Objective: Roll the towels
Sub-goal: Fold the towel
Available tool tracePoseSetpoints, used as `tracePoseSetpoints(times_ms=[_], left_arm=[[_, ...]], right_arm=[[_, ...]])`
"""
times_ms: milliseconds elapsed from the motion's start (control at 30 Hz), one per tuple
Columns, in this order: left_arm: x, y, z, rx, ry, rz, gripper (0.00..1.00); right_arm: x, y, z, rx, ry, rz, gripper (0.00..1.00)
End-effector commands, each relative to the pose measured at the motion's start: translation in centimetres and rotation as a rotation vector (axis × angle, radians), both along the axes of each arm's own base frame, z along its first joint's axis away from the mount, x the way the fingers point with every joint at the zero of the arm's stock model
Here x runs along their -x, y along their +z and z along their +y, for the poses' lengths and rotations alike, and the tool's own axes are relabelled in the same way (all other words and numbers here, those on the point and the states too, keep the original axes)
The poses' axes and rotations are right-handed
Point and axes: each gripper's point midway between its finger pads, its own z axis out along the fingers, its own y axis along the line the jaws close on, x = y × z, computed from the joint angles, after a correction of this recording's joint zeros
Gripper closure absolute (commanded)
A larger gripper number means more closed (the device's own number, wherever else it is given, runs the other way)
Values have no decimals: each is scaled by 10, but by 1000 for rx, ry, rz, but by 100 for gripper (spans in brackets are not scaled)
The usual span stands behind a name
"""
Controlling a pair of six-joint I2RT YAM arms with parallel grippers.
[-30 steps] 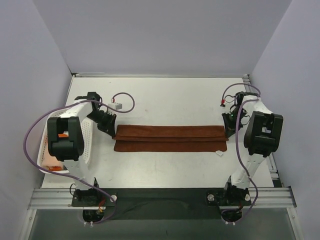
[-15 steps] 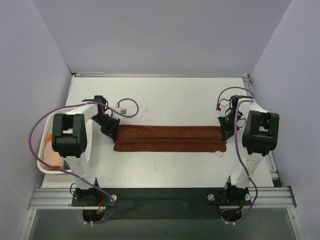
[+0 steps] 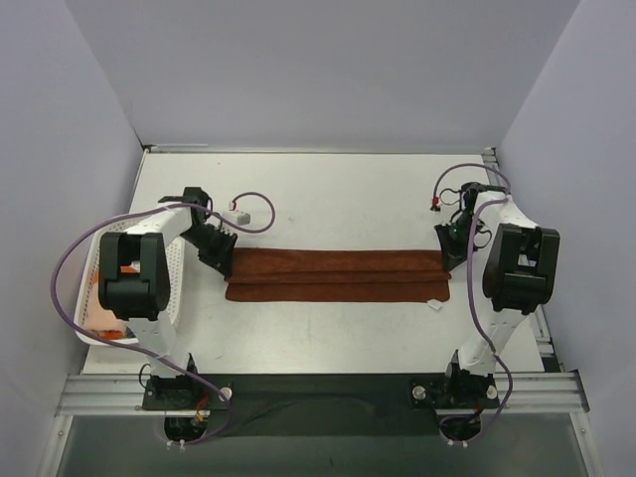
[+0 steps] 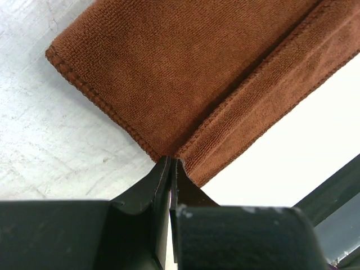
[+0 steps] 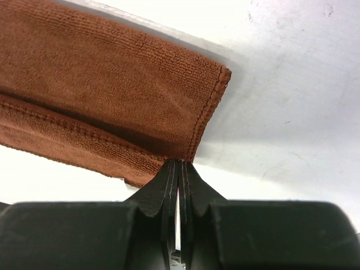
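The top layer of the towel ends short of the lower layer's near edge, so next my left gripper opens, pinches the top layer's corner (image 4: 188, 158) and pulls it to that edge.
The rust-brown towel (image 3: 338, 275) lies folded lengthwise in a long strip across the middle of the table, its small white tag (image 3: 434, 304) at the near right corner. My left gripper (image 3: 221, 260) is at the strip's left end. In the left wrist view (image 4: 170, 160) its jaws are shut with the tips pinching the hem of the top layer of the towel (image 4: 169, 73). My right gripper (image 3: 449, 260) is at the right end, its jaws likewise shut (image 5: 179, 163) on the top layer's corner of the towel (image 5: 112, 90). The slate-blue towel is out of view.
The white lattice basket (image 3: 171, 283) stands at the left edge under my left arm, with peach-orange cloth (image 3: 99, 324) inside. The left arm's purple cable loops to the white camera on its gripper. Grey walls close three sides; a metal rail (image 3: 318, 390) runs along the near edge.
My left gripper has barely moved, still at the towel's left end. The right gripper has barely shifted. The towel lies the same.
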Motion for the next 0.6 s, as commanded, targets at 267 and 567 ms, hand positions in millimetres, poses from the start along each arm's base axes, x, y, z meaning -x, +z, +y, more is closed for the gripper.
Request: tracePoseSetpoints(times_ms=[267,567], left_arm=[[6,28,-7,62,-51,-95,95],[19,27,-2,49,-134,-136,91]], right_arm=[[11,31,6,-42,116,-64,98],[28,14,-2,-16,266,-56,92]])
